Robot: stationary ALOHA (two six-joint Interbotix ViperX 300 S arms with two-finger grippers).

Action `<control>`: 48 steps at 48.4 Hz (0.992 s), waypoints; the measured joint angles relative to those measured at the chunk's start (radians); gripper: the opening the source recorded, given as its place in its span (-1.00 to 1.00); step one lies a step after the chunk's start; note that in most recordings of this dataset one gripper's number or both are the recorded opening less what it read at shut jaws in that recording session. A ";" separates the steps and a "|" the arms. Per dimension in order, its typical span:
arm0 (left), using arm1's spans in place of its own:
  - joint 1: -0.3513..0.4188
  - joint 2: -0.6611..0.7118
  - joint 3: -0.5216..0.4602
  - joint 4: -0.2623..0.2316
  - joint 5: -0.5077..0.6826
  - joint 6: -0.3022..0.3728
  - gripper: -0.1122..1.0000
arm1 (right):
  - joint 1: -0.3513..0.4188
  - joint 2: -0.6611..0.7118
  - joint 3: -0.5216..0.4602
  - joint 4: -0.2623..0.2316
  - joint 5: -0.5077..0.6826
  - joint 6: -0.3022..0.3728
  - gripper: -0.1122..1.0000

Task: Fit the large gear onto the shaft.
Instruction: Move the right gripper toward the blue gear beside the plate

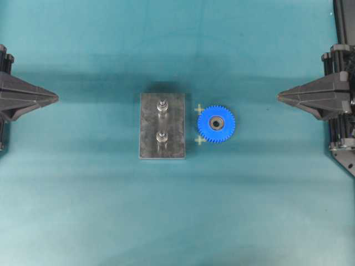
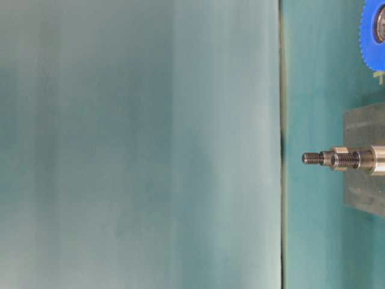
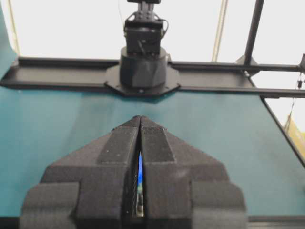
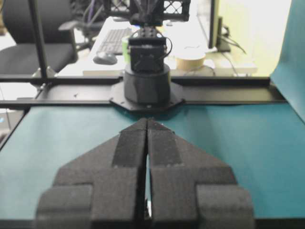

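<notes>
Next, my right gripper closes on the large gear's back side (image 1: 221, 112). One finger will go in the gear's hole and the other outside the gear's teeth.
The large gear (image 1: 216, 124), bright blue with a dark bearing hub, lies flat on the teal mat just right of the grey steel plate (image 1: 162, 125); its edge also shows in the table-level view (image 2: 373, 27). Two silver pegs stand on the plate: one shaft (image 1: 162, 104) at the back, its twin (image 1: 162, 137) in front, overlapping side-on in the table-level view (image 2: 337, 159). My left gripper (image 1: 57, 97) rests shut at the far left, empty, tips together (image 3: 140, 117). My right gripper (image 1: 278, 97) sits shut at the far right, empty, tips meeting (image 4: 147, 120).
Two small yellow cross marks (image 1: 199, 109) (image 1: 199, 140) lie on the mat between plate and gear. The opposite arm's base (image 3: 143, 67) stands at the mat's far edge; a black frame rail (image 4: 224, 93) borders it.
</notes>
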State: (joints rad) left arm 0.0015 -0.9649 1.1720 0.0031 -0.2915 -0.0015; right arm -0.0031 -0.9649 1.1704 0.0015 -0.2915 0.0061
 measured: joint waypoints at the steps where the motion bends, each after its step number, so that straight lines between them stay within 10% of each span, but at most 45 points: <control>1: 0.000 0.000 0.000 0.000 0.002 -0.003 -0.80 | 0.000 0.000 0.002 0.000 0.000 0.000 -0.77; 15: -0.002 0.037 0.005 0.005 0.098 -0.064 -0.80 | -0.006 -0.072 0.080 0.086 0.046 0.094 -0.77; 48: -0.002 0.368 -0.141 0.006 0.339 -0.063 -0.80 | -0.156 0.130 -0.087 0.066 0.741 0.164 -0.77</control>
State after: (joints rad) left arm 0.0000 -0.5967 1.0308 0.0092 0.0476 -0.0644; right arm -0.1595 -0.8345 1.0830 0.0675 0.4495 0.1703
